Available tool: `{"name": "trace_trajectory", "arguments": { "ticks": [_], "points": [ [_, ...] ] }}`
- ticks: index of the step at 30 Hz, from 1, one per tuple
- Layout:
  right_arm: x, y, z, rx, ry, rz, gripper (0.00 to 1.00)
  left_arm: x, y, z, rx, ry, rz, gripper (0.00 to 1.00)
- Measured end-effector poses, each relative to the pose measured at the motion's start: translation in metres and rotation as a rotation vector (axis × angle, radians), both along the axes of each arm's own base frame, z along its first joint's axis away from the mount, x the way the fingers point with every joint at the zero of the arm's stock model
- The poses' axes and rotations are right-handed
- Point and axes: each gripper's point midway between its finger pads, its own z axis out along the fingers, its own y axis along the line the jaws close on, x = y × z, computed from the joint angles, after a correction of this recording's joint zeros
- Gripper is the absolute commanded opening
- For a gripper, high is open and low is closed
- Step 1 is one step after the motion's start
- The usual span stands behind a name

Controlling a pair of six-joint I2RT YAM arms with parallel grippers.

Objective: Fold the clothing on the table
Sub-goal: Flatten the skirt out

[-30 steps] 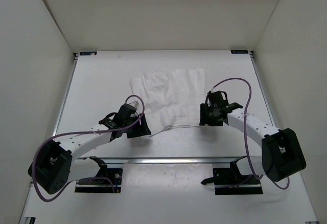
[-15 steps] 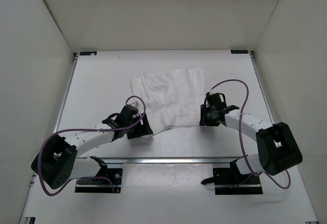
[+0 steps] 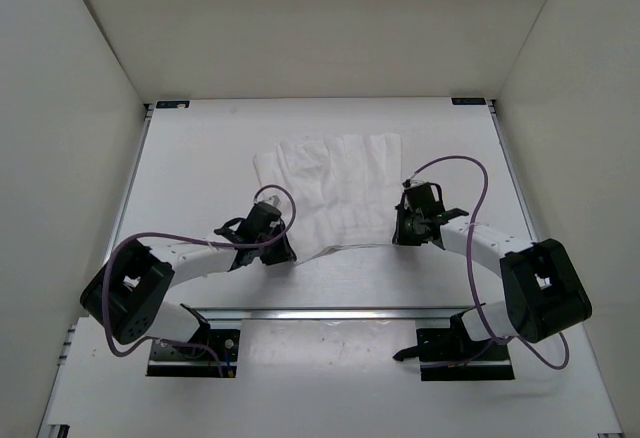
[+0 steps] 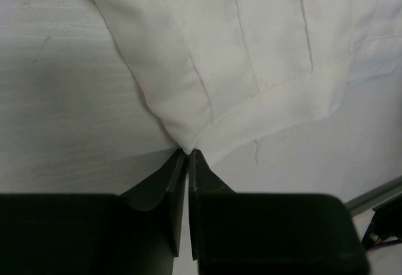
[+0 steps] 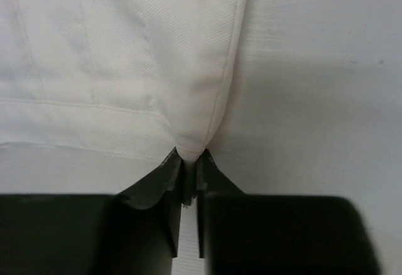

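Note:
My right gripper needs to let go of the clothing's near corner up in the air (image 3: 398, 195), higher than it is now and a little farther outward.
The clothing (image 3: 330, 183) is a thin white pleated piece spread on the table (image 3: 200, 158), near its middle. My left gripper (image 3: 283, 245) is shut on the clothing's near left corner (image 4: 187, 138); the fabric bunches into a point between the black fingers (image 4: 204, 174). My right gripper (image 3: 405, 226) is shut on the near right corner (image 5: 191, 143), with a frayed bit of hem pinched between its fingers (image 5: 169, 174). Between the two grips the near hem (image 3: 345, 247) sags in an arc.
The table's metal rails run along the near edge (image 3: 330, 312) and both sides. White walls close in the space on the left, back and right. Purple cables (image 3: 455, 163) loop over both arms. Bare tabletop lies left and right of the clothing.
Both grippers have closed on the clothing's near corners. The left arm has shifted a little to the right, and the near hem has kept nearly the same shape.

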Motion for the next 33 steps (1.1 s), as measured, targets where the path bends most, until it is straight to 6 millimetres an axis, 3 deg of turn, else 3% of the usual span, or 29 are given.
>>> {"name": "trace_trajectory", "arguments": {
  "ticks": [2,7,9,11,13,15,18,20,23,25,27,31,33],
  "points": [
    [-0.001,0.001,-0.001,0.007,0.002,0.006,0.00,0.001,-0.001,-0.002,0.002,0.001,0.007,0.01],
    [-0.007,0.005,0.008,0.034,0.006,0.026,0.00,0.005,0.004,0.001,0.022,-0.029,0.008,0.00],
    [-0.008,0.008,0.026,0.057,-0.014,0.045,0.00,0.008,0.012,0.011,0.041,-0.036,0.010,0.00],
    [-0.002,0.016,0.061,0.098,-0.081,0.069,0.00,0.023,0.022,0.037,0.056,-0.079,0.030,0.00],
    [0.008,0.024,0.113,0.143,-0.191,0.093,0.00,0.045,0.025,0.089,0.044,-0.185,0.053,0.00],
    [0.014,0.031,0.175,0.195,-0.324,0.119,0.00,0.062,0.024,0.161,-0.009,-0.336,0.069,0.00],
    [0.003,0.037,0.263,0.285,-0.513,0.163,0.00,0.058,0.027,0.267,-0.120,-0.552,0.076,0.00],
    [-0.016,0.040,0.306,0.347,-0.595,0.200,0.00,0.043,0.035,0.314,-0.171,-0.639,0.077,0.00],
    [-0.039,0.044,0.334,0.413,-0.629,0.250,0.00,0.025,0.051,0.354,-0.207,-0.711,0.079,0.00],
    [-0.046,0.046,0.339,0.437,-0.618,0.274,0.00,0.024,0.058,0.358,-0.194,-0.718,0.080,0.00],
    [-0.039,0.049,0.330,0.440,-0.569,0.282,0.00,0.033,0.063,0.347,-0.155,-0.687,0.080,0.00],
    [-0.002,0.068,0.294,0.407,-0.412,0.295,0.00,0.073,0.069,0.304,-0.039,-0.553,0.085,0.00],
    [0.029,0.080,0.279,0.380,-0.345,0.300,0.00,0.102,0.069,0.287,0.018,-0.476,0.085,0.00]
  ]
}}
